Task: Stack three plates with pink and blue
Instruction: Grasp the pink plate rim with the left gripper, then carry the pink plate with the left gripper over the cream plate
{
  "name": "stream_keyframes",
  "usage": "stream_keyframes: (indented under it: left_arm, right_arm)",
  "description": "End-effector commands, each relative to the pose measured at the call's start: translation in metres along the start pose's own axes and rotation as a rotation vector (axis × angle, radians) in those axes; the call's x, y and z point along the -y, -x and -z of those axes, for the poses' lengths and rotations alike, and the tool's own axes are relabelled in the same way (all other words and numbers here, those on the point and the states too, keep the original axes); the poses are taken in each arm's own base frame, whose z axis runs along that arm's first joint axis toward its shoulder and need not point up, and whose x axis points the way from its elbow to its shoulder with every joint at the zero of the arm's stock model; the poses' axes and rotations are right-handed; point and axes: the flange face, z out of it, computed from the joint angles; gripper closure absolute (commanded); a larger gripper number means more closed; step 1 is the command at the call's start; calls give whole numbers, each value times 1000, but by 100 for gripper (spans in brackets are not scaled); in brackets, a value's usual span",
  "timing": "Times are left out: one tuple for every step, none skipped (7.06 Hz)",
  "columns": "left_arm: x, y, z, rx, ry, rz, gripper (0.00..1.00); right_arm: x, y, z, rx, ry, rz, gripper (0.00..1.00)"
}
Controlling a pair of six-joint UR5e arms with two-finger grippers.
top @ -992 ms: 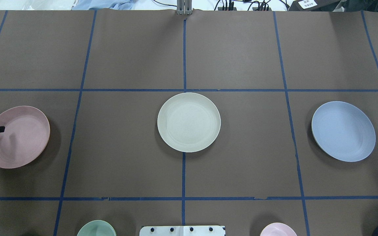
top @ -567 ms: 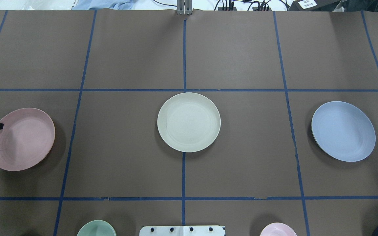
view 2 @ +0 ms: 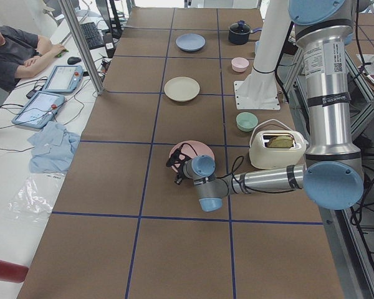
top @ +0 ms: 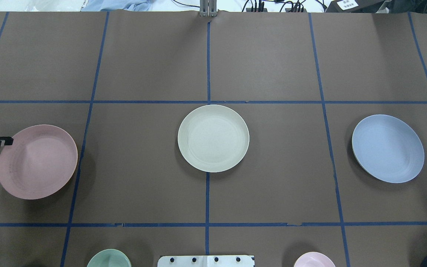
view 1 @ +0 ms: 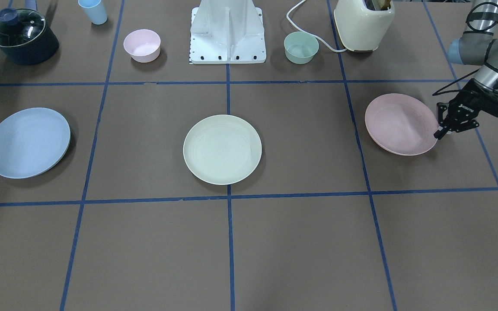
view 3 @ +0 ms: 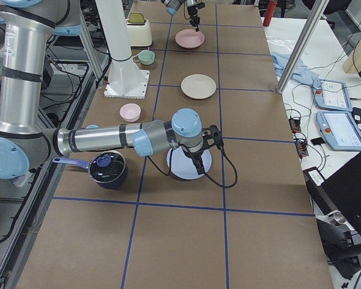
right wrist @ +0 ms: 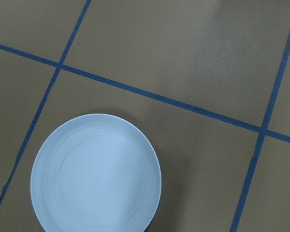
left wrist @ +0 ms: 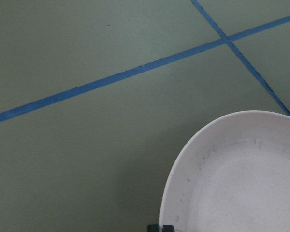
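Observation:
I will use my left gripper to set the pink plate down on top of the cream-white plate (view 1: 219,148).
The pink plate (top: 37,162) hangs tilted just above the table at the left, also showing in the front view (view 1: 400,124). My left gripper (top: 7,141) is shut on its outer rim; the front view (view 1: 441,131) shows the same grip. The cream-white plate (top: 213,138) lies flat at the table's centre. The pale blue plate (top: 387,148) lies flat at the right. My right gripper (view 3: 198,167) shows only in the right side view, hovering open over the blue plate (right wrist: 95,173).
Along the robot's side stand a small pink bowl (view 1: 142,45), a green bowl (view 1: 301,47), a cream toaster (view 1: 363,23), a dark lidded pot (view 1: 22,35), a blue cup (view 1: 93,11) and the white robot base (view 1: 228,32).
My left gripper has carried the pink plate toward the table's centre, rightward in the overhead view. The cream and blue plates have not moved.

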Motion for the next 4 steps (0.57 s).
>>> stream_keyframes:
  left_arm:
    - [63, -50, 15, -29, 23, 16, 100]
    - [107, -90, 23, -17, 33, 29, 100]
    - [149, -128, 31, -11, 38, 58, 100]
    - [189, -165, 33, -32, 17, 150, 100]
  right_arm:
    - [1, 0, 0, 0, 0, 0, 0]
    - [0, -1, -1, 0, 2, -2, 0]
    - [-1, -1, -1, 0, 2, -3, 0]
    - [0, -1, -1, 0, 2, -2, 0]
